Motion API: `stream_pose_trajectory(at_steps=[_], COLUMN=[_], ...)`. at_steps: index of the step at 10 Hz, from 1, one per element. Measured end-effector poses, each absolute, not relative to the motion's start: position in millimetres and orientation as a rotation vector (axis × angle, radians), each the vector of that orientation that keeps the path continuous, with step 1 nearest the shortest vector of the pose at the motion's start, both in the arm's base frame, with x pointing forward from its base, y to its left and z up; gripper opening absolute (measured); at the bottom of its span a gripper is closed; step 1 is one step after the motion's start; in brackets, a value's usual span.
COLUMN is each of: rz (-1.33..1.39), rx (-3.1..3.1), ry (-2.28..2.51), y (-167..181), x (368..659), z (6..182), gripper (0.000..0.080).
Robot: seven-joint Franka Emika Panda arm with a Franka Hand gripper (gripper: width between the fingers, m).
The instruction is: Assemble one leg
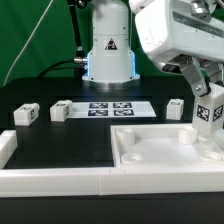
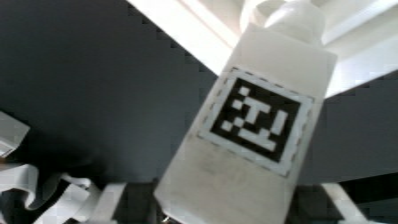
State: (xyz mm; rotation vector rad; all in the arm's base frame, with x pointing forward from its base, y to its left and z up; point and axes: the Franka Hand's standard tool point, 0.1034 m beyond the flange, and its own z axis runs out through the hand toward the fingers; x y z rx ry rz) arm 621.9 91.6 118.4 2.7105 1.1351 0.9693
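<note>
Next, I let go of the white leg so it stands in the tabletop's front corner (image 1: 206,152) (image 2: 294,12) nearest to the corner of the white frame.
My gripper (image 1: 207,100) is shut on a white leg (image 1: 209,122) with a black-and-white marker tag and holds it upright over the right part of the white tabletop (image 1: 150,150). In the wrist view the leg (image 2: 249,130) fills the middle, its tag facing the camera, its far end at the tabletop's corner (image 2: 294,25). Three more legs lie on the black table: one at the exterior view's left (image 1: 25,114), one beside it (image 1: 60,110) and one behind the tabletop (image 1: 176,108).
The marker board (image 1: 112,108) lies flat in front of the robot's base (image 1: 108,55). A white rail (image 1: 60,180) runs along the table's front edge, with a corner piece (image 1: 8,148) at the exterior view's left.
</note>
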Motion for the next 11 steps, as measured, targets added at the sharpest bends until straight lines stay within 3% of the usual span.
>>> stream_pose_trajectory(at_steps=[11], rz=[1.004], rx=[2.727], ry=[1.105], y=[97.0], x=[630.3], z=[95.9], gripper=[0.033])
